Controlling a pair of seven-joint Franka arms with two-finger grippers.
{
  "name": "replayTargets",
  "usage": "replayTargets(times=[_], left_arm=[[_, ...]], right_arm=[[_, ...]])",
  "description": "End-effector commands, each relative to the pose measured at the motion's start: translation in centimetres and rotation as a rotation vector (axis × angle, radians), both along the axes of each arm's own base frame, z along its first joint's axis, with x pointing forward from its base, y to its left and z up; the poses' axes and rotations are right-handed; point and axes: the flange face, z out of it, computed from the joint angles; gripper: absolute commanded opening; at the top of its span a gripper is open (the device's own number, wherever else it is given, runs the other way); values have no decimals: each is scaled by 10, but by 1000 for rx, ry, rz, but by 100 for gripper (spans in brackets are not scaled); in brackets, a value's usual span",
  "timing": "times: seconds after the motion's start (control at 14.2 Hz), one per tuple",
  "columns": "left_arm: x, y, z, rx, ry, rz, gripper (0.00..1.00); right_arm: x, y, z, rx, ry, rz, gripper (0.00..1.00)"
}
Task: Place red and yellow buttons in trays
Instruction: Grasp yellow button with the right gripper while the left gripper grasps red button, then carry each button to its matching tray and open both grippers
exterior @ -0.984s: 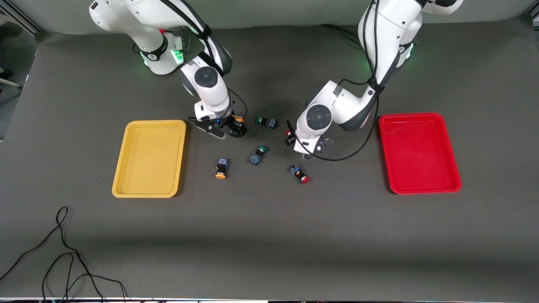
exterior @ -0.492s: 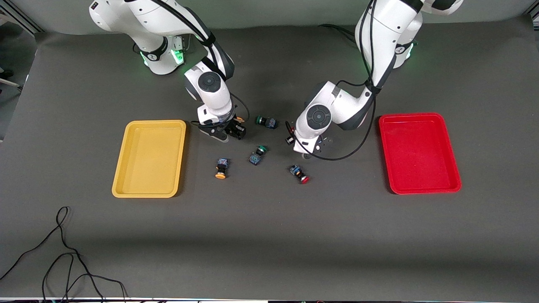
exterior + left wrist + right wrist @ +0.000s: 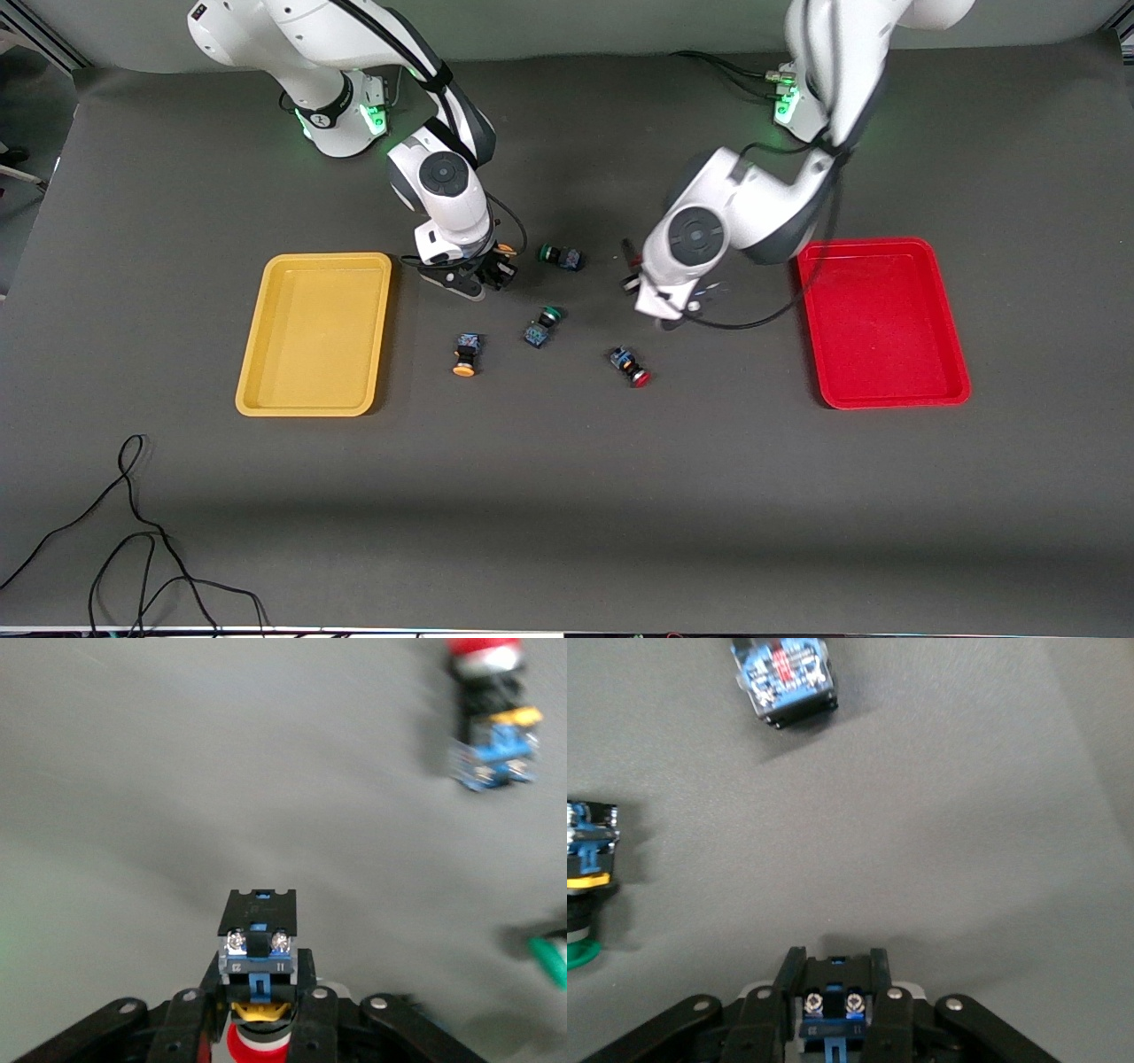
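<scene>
I should set the yellow button in the yellow tray (image 3: 280,349) near its outer long edge with my right gripper.
My left gripper (image 3: 259,961) (image 3: 633,270) is shut on a red button (image 3: 259,939), whose red cap sits between the fingers. It hangs over the table between the loose buttons and the red tray (image 3: 881,323). My right gripper (image 3: 834,961) (image 3: 493,270) is shut on a yellow button (image 3: 831,992) low over the table beside the yellow tray (image 3: 314,337). That button's orange cap (image 3: 503,251) shows in the front view. A second yellow button (image 3: 464,354) and a second red button (image 3: 629,366) (image 3: 492,726) lie loose on the table. Both trays hold nothing.
Two green-capped buttons (image 3: 560,257) (image 3: 540,328) lie among the loose ones in the middle of the table. One of them (image 3: 585,886) shows in the right wrist view. A black cable (image 3: 133,532) curls at the table's front corner on the right arm's end.
Both grippers have shut on their buttons. The left arm has risen and swung toward the red tray with the red button. The right gripper has stayed nearly in place.
</scene>
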Motion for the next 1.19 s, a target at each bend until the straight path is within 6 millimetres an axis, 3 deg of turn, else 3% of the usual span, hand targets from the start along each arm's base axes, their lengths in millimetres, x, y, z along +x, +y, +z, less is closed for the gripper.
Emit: replayTargets(times=[0.0,0.14,0.21,0.35,0.49,0.63,0.77,0.91,0.98,1.05,1.12], left_arm=[[-20,84,50,37,21,-129,0],[-17,155,53,-7,32,-223,0],[-12,188,47,-19,36,-279,0],[-10,229,27,-12,6,-365,0],[-7,279,4,-1,-48,-436,0],[-20,304,-22,-12,-94,-481,0],[-32,316,-44,-8,-138,-500,0],[-40,327,-53,4,-157,-501,0],[-41,328,-55,3,-159,-500,0],[-42,328,-56,2,-156,-500,23],[-43,328,-57,1,-152,-500,75]], right_arm=[[32,-7,65,-31,36,26,22],[59,-21,115,-53,83,56,22],[76,-38,138,-55,93,83,22],[110,-91,170,-47,101,190,22],[139,-161,183,-38,91,283,22],[160,-233,190,-42,82,361,22],[173,-294,187,-64,58,398,22],[175,-342,159,-67,38,413,22],[174,-362,134,-43,40,401,22],[174,-370,109,-27,46,404,22],[173,-372,84,-7,49,407,22]])
